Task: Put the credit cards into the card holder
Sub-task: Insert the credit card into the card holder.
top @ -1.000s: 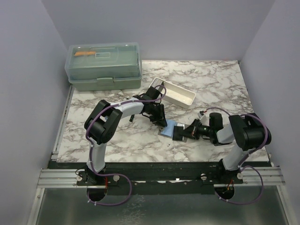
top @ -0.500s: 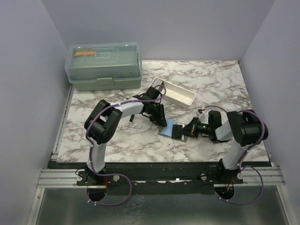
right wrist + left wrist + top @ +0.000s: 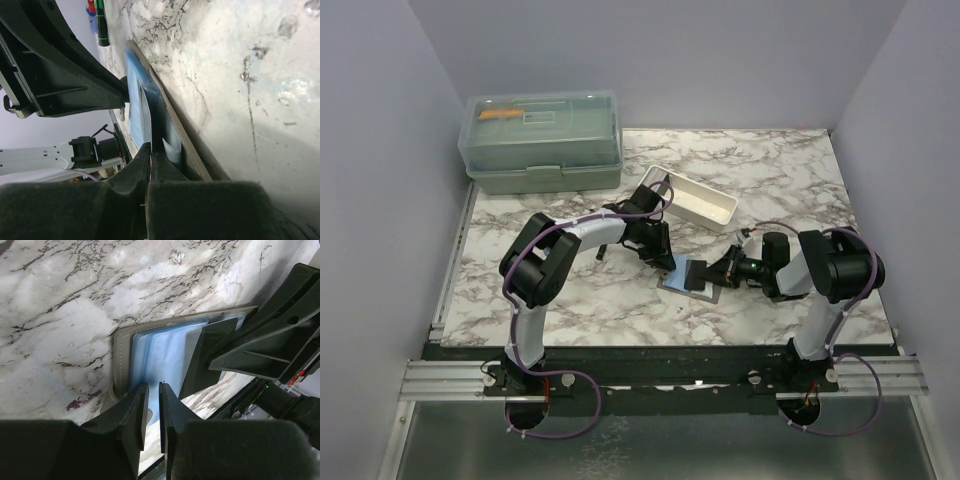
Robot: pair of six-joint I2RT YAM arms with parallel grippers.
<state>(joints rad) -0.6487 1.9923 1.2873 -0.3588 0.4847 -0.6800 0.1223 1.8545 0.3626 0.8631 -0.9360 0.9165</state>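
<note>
Most of the black card sticks out of the blue pocket, so the robot's right gripper will open, take the card's outer edge [image 3: 220, 378] and push the card deeper.
The grey-olive card holder [image 3: 680, 283] lies open on the marble table between the two grippers. A black card lies partly in its light blue pocket. My left gripper [image 3: 666, 258] is at the holder's far-left edge. In the left wrist view its jaws [image 3: 153, 390] are nearly shut, with nothing between them, just over the holder's blue inside [image 3: 165, 352] and its rim [image 3: 120, 347]. My right gripper [image 3: 718, 274] is at the holder's right side. In the right wrist view it [image 3: 150, 149] is shut on the thin edge of the black card, beside the holder's rim [image 3: 175, 120]. No tan cards show.
A long white tray [image 3: 700, 200] stands just behind the grippers. A big green lidded box [image 3: 542, 140] stands at the back left. The purple walls close in on both sides.
My right gripper has moved left, toward the card holder, with the black card in it. The left arm has stayed still.
</note>
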